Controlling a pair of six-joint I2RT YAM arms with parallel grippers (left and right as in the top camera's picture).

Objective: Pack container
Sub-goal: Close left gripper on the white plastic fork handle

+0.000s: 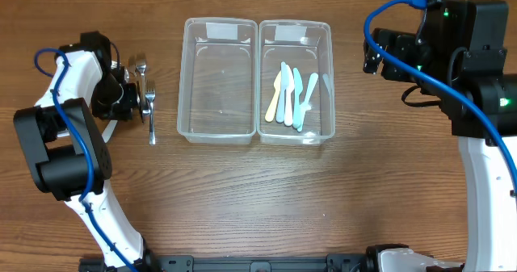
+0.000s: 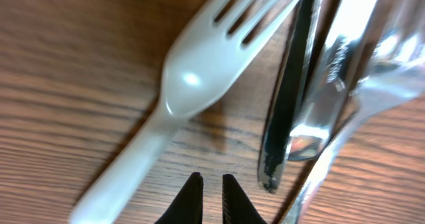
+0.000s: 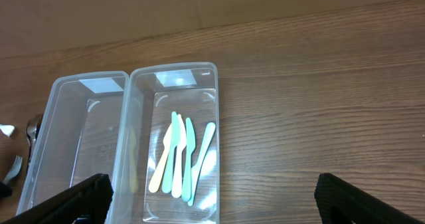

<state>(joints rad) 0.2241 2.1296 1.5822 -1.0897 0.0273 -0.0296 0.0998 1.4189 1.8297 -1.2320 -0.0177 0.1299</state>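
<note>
My left gripper's fingers are nearly shut over wood beside the white plastic fork. Next, I open them, move over and take the fork's neck (image 2: 163,119).
Two clear plastic containers stand side by side mid-table. The left container (image 1: 187,78) is empty. The right container (image 1: 329,78) holds several pastel plastic knives (image 1: 289,96), also seen in the right wrist view (image 3: 178,159). My left gripper (image 1: 132,95) is low over a small pile of cutlery (image 1: 146,90) left of the containers. In the left wrist view its fingertips (image 2: 211,181) are almost together, with nothing between them, just below a white plastic fork (image 2: 192,78) and shiny metal cutlery (image 2: 312,117). My right gripper (image 3: 212,199) is wide open and empty, raised at the right of the containers.
The right arm (image 1: 452,54) hangs over the table's upper right. The left arm's body (image 1: 65,143) fills the left edge. Bare wood lies in front of the containers (image 1: 258,199).
</note>
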